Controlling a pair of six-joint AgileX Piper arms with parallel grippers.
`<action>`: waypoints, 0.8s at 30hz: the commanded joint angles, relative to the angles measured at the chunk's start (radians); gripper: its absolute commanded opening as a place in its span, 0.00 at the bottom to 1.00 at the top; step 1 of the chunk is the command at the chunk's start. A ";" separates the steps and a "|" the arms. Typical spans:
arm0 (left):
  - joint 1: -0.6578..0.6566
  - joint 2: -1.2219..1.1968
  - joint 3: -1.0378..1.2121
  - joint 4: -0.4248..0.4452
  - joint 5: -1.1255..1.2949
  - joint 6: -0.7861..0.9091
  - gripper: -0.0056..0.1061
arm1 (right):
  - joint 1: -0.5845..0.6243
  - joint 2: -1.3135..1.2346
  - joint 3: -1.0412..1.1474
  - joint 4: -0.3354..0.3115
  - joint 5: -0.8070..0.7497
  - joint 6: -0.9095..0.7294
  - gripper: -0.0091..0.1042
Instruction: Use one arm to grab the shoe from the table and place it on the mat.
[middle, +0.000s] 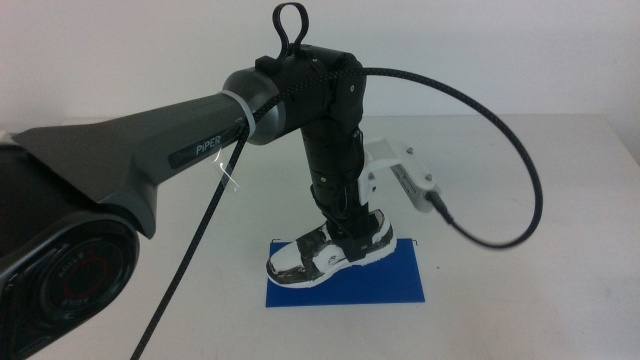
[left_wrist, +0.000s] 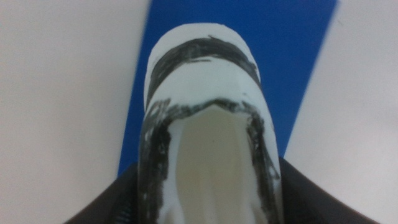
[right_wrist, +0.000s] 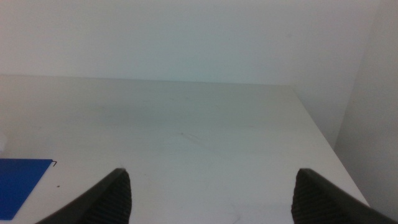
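Observation:
Next, I set the shoe down lengthwise along the middle of the blue mat (middle: 337, 266) and let go with my left gripper.
The left arm (middle: 150, 150) reaches in from the left, and its gripper (middle: 345, 232) comes straight down on the shoe (middle: 295, 262). The white sneaker with black patches is held just above the blue mat (middle: 390, 285), toe to the left. In the left wrist view the shoe (left_wrist: 205, 81) fills the middle, with the left gripper (left_wrist: 208, 186) closed on its two sides and the mat (left_wrist: 292, 50) beneath. My right gripper (right_wrist: 217, 199) is open and empty above the table (right_wrist: 199, 137). It is out of the middle view.
The white table (middle: 520, 300) spreads around the mat. A black cable (middle: 520, 170) loops out to the right of the left arm, past its white wrist box (middle: 400, 170). A corner of the mat (right_wrist: 18, 180) shows in the right wrist view.

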 joint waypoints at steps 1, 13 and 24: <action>-0.011 -0.063 -0.035 -0.036 0.094 0.138 0.07 | 0.003 -0.020 -0.010 -0.008 -0.079 -0.013 0.67; -0.031 -0.058 -0.035 -0.015 0.092 0.261 0.07 | 0.003 -0.020 -0.010 -0.008 -0.079 -0.013 0.67; -0.031 -0.009 -0.035 -0.011 0.092 0.261 0.07 | 0.003 -0.020 -0.010 -0.008 -0.079 -0.013 0.67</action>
